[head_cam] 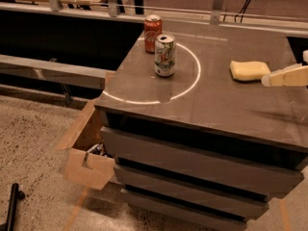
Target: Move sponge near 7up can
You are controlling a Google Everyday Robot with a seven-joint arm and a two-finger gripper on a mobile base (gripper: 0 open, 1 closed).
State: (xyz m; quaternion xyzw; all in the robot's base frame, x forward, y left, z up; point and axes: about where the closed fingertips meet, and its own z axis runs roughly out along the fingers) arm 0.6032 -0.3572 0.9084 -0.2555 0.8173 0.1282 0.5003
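Note:
Next, I grip the sponge's end (263, 70) facing away from the 7up can.
The sponge (249, 70), a pale yellow soft block, lies flat on the right part of the grey cabinet top (216, 100). The 7up can (164, 55), silver-white with green and red markings, stands upright left of centre, inside a bright ring of light on the top. My gripper (267, 80) comes in from the right edge, its pale yellowish fingers (288, 76) pointing left, just right of and slightly nearer than the sponge. It holds nothing.
A red-orange soda can (153, 33) stands just behind the 7up can. The cabinet has several drawer fronts below. An open cardboard box (89, 150) sits on the floor at its left. A railing (144, 8) runs behind.

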